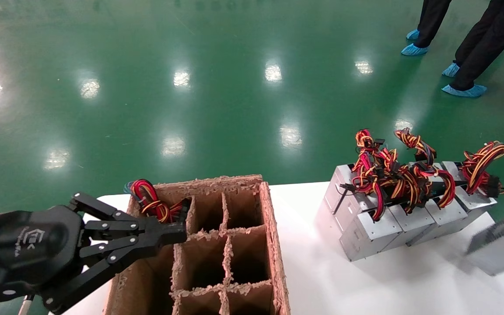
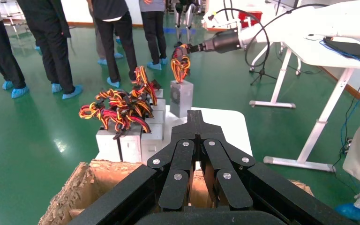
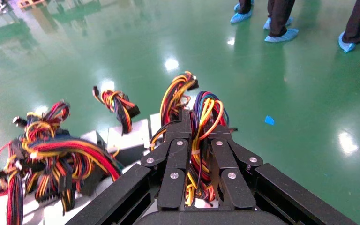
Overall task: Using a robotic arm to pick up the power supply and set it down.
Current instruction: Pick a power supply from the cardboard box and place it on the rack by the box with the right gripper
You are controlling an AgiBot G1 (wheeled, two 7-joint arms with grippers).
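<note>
The robot's right gripper needs to set the power supply down at the front row's end (image 1: pixel 468 243) that is farthest from the cardboard box.
The power supply (image 1: pixel 495 251), a silver-grey box, hangs tilted above the table's right edge. In the left wrist view this power supply (image 2: pixel 181 97) dangles by its wires under my right gripper (image 2: pixel 183 48), clear of the table. My right gripper (image 3: pixel 196 123) is shut on its red, yellow and orange wire bundle (image 3: pixel 201 140). My left gripper (image 1: pixel 182 234) is at the near left, above the left part of the cardboard box, shut and holding nothing. Its fingertips (image 2: pixel 194 117) are pressed together.
A row of power supplies (image 1: pixel 392 218) with tangled wires stands on the white table (image 1: pixel 322 271) at the right. The brown divided cardboard box (image 1: pixel 274 232) sits at the near centre, with wires (image 1: pixel 149 201) showing in its far-left compartment. People (image 1: pixel 466 43) stand on the green floor beyond.
</note>
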